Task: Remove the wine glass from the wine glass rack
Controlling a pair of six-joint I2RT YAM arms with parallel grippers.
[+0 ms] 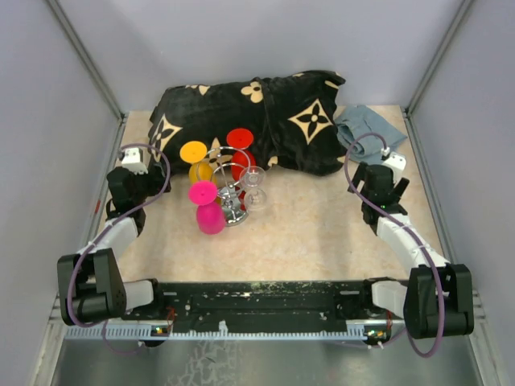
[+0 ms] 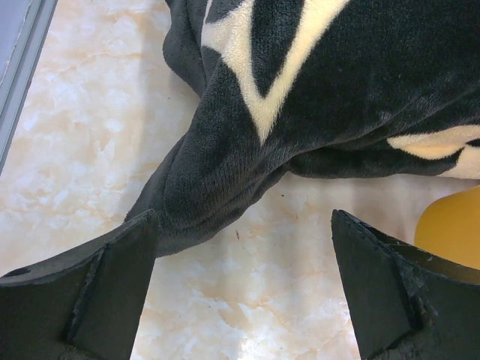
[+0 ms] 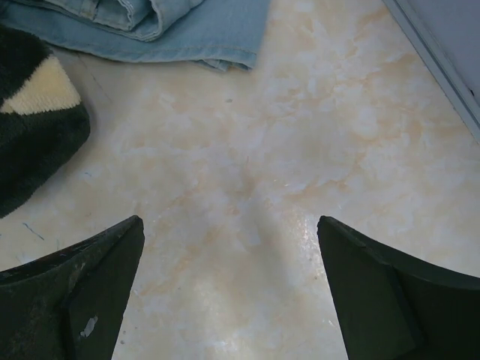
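Observation:
My left gripper next closes on the yellow glass's upturned foot [image 1: 184, 152] edge on the wine glass rack.
The chrome wine glass rack [image 1: 231, 211] stands on the table left of centre. Around it sit a pink glass [image 1: 207, 207], a yellow glass [image 1: 195, 158] and a red glass [image 1: 240, 147], feet up. A clear wine glass [image 1: 253, 186] sits at its right side. My left gripper [image 1: 137, 178] is open and empty, left of the rack. In the left wrist view [image 2: 244, 225] it hovers over bare table at the blanket's corner, with the yellow glass [image 2: 452, 223] at the right edge. My right gripper [image 1: 378, 191] is open and empty far right of the rack, over bare table [image 3: 230, 225].
A black blanket with cream flower patterns [image 1: 257, 117] lies behind the rack and shows in both wrist views [image 2: 337, 82] [image 3: 34, 127]. Folded blue denim [image 1: 366, 129] [image 3: 150, 26] lies at the back right. Grey walls enclose the table on three sides.

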